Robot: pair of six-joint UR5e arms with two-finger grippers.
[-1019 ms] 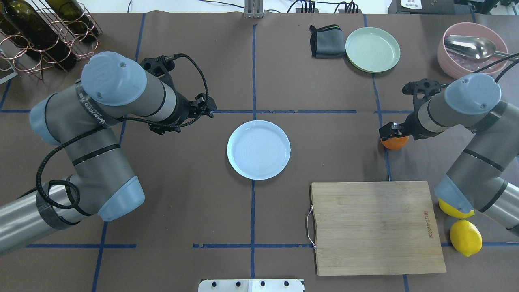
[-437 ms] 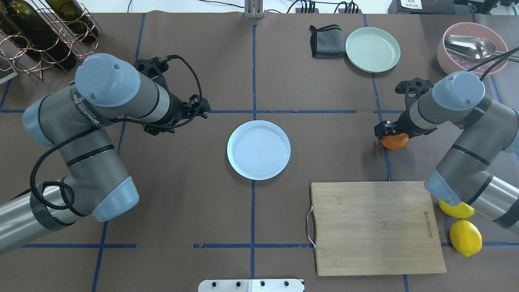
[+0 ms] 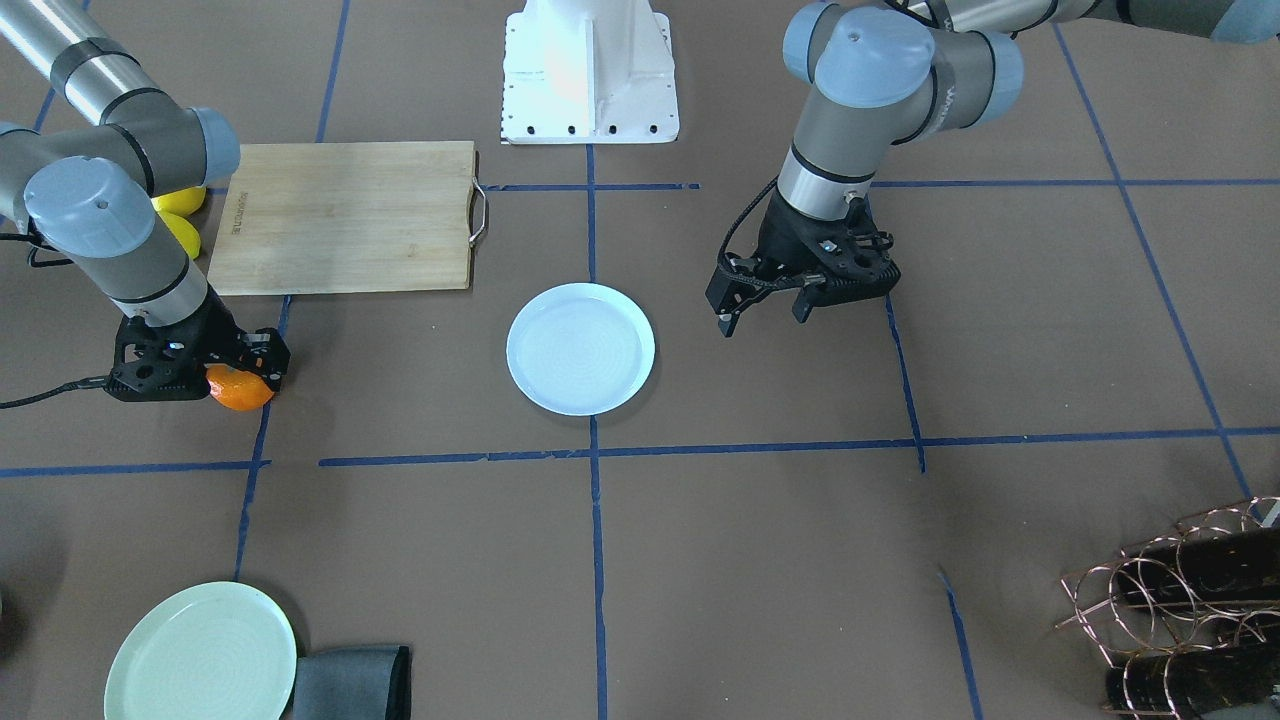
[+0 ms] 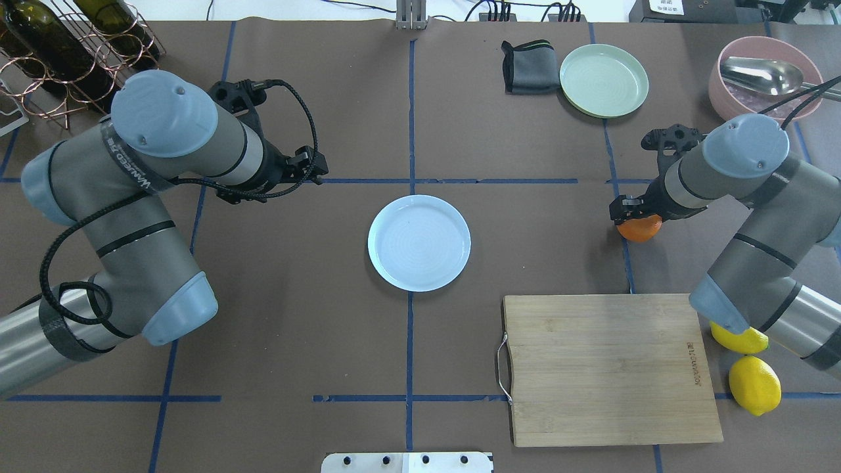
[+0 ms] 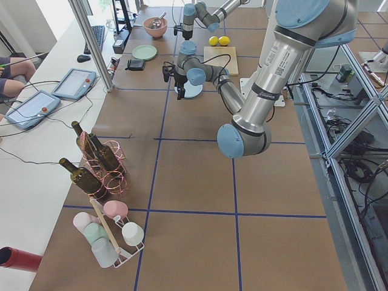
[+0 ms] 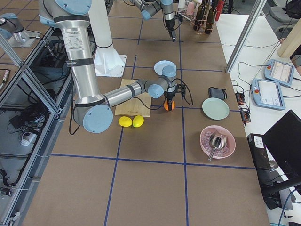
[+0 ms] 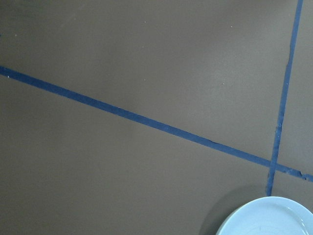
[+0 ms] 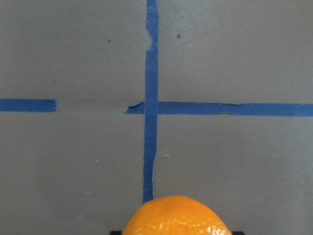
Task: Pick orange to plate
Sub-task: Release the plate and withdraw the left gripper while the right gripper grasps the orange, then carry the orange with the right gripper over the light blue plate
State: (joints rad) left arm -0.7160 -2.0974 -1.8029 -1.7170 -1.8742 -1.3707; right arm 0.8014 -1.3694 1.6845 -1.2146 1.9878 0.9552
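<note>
Next, my right gripper lets go of the orange so that it rests on the middle of the round white plate (image 3: 578, 352).
The orange (image 4: 640, 229) rests on the brown table right of the plate (image 4: 419, 243), on a blue tape line. My right gripper (image 4: 632, 212) has come down over it, with a finger close on each side, and looks shut on it. In the right wrist view the orange (image 8: 175, 218) fills the bottom centre with dark fingertips at both its sides. From the front the orange (image 3: 240, 388) sits under the right gripper (image 3: 228, 372). The round white plate (image 3: 580, 348) is bare. My left gripper (image 3: 762, 318) hangs open and holds nothing, just off the plate's side.
A wooden cutting board (image 4: 608, 368) lies near the orange, with two lemons (image 4: 754, 384) beside it. At the far side stand a mint-green plate (image 4: 604, 80), a folded grey cloth (image 4: 529, 67) and a pink bowl with a spoon (image 4: 765, 75). A bottle rack (image 4: 72, 46) stands at the far left.
My left arm has drawn back to the left, away from the plate. My right gripper has shifted slightly left over the orange. The orange has stayed in place.
</note>
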